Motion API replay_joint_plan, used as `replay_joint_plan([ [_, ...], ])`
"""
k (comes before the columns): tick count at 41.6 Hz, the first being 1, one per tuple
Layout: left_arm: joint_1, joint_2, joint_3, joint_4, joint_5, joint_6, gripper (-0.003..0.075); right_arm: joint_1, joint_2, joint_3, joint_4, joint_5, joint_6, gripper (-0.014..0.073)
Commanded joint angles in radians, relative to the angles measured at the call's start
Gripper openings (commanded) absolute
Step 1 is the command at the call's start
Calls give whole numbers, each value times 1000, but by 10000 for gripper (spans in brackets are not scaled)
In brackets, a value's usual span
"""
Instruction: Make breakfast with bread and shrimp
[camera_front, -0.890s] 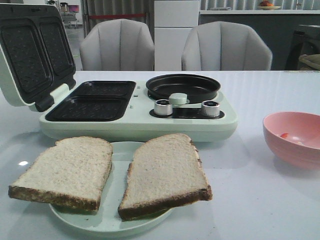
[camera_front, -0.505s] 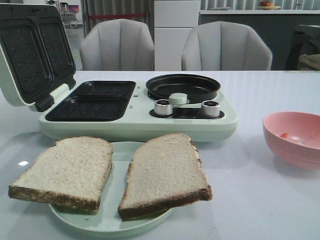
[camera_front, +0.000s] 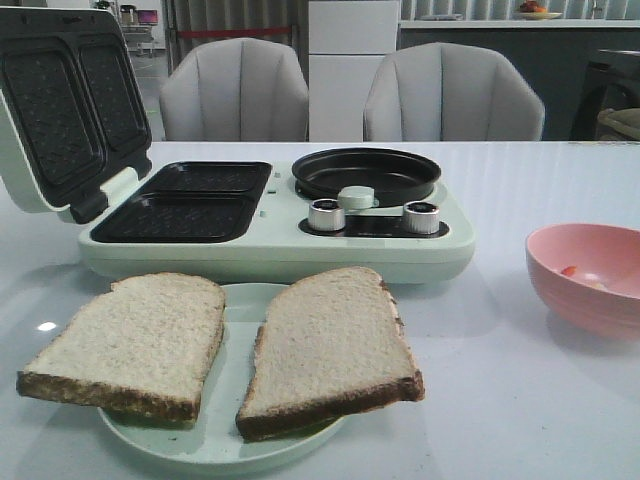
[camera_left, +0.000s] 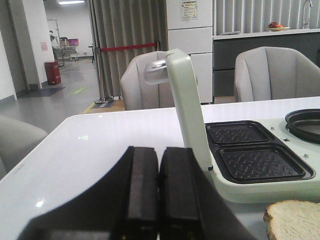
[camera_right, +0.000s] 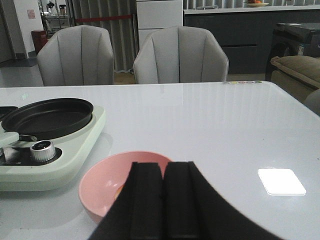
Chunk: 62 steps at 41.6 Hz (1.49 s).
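Observation:
I should close my left gripper on the overhanging front corner (camera_front: 36, 383) of the bread slice that is farther from the pink bowl.
Two bread slices lie side by side on a pale green plate (camera_front: 215, 440) at the table's front, one on the left (camera_front: 130, 340) and one on the right (camera_front: 330, 350). A corner of one bread slice (camera_left: 295, 220) shows in the left wrist view. Small orange-red shrimp (camera_front: 570, 271) lie in a pink bowl (camera_front: 590, 290) at the right. My left gripper (camera_left: 159, 170) is shut and empty, left of the grill's raised lid (camera_left: 187, 115). My right gripper (camera_right: 163, 172) is shut and empty, just in front of the pink bowl (camera_right: 107, 180). Neither gripper appears in the front view.
A pale green breakfast maker (camera_front: 270, 245) stands behind the plate, its lid (camera_front: 60, 100) up over two dark grill plates (camera_front: 190, 200). On its right side sit a round black pan (camera_front: 365, 172) and two knobs (camera_front: 325, 215). Two grey chairs (camera_front: 240, 90) stand beyond the table.

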<state>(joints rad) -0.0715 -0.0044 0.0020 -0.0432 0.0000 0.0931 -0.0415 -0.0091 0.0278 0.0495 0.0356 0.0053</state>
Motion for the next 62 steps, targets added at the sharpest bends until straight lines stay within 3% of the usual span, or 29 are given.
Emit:
replay_joint_plan([
  [1, -1, -20, 6, -7, -98, -5, 109, -3, -23, -21, -1, -107, -5, 47],
  [6, -1, -20, -16, -7, -162, -5, 109, -3, -23, -72, 0, -98, -5, 47],
  [13, -1, -14, -141, -7, -145, -5, 109, -3, -20, -249, 2, -13, -5, 47],
  [24, -1, 102, -443, -7, 32, -5, 109, -3, 129, -552, 2, 182, -5, 47],
  [33, -1, 254, -593, -7, 206, -5, 109, -3, 296, -681, 2, 358, -5, 47],
  [41, -1, 351, -573, -7, 317, -5, 109, -3, 408, -683, 2, 458, -5, 47],
  [49, -1, 429, -525, -7, 342, -5, 109, -3, 501, -683, 2, 564, -5, 47],
  [62, -1, 501, -462, -29, 340, -5, 109, -3, 587, -683, 1, 582, -5, 47],
])
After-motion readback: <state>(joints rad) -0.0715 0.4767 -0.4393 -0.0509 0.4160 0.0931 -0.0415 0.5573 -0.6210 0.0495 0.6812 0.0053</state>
